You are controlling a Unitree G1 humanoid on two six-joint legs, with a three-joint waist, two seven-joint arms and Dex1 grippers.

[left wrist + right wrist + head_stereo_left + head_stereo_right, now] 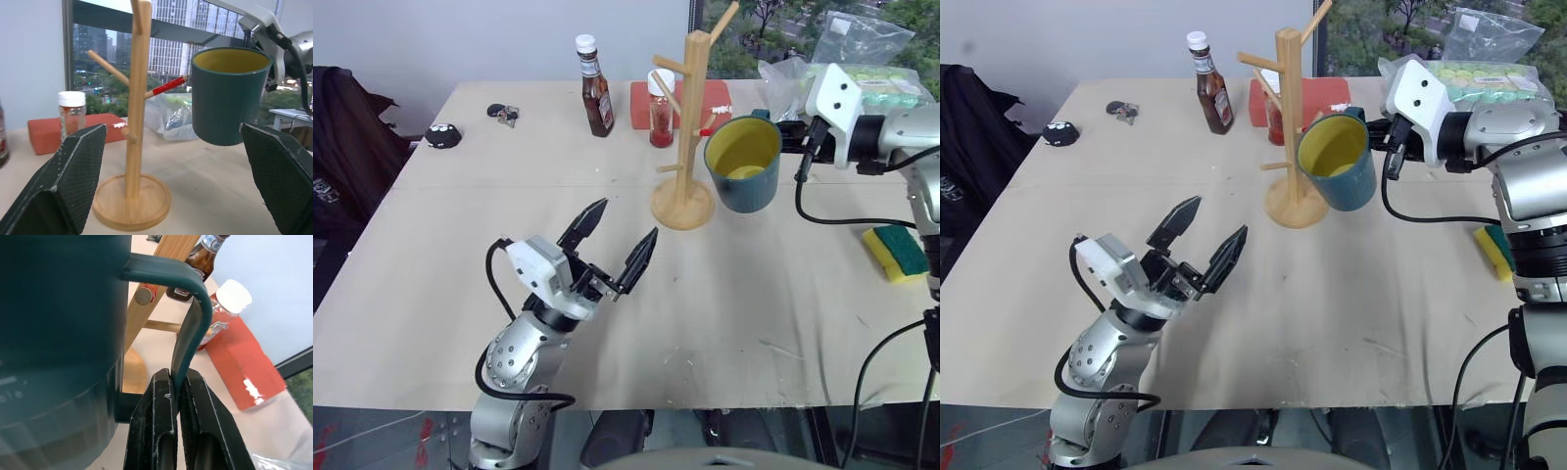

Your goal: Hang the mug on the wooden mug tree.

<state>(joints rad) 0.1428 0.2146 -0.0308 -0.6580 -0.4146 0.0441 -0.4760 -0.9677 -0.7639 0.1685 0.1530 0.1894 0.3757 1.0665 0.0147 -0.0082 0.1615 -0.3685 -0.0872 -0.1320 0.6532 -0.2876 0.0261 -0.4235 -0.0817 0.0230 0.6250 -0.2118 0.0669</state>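
The robot's right gripper needs to release the dark teal mug so it hangs by its handle from the red-banded peg (705, 170) (145, 294). The mug is now in the air beside the tree.
The dark teal mug (744, 162) with its yellow inside hangs in the air just right of the wooden mug tree (691, 117), its mouth tipped toward me. My right gripper (176, 382) is shut on the mug's loop handle (188, 333), which faces away from the post. A peg with a red band (168, 84) points at the mug's side. In front of the tree, my left gripper (625, 225) stands open and empty above the table's near half, aimed at the tree's round base (131, 200).
Behind the tree stand a brown sauce bottle (597, 93), a red-sauce jar (661, 113) and a red block (720, 98). A yellow-green sponge (896, 253) lies at right, plastic bags (862, 49) at the back right, keys (504, 115) and a black object (442, 135) at the back left.
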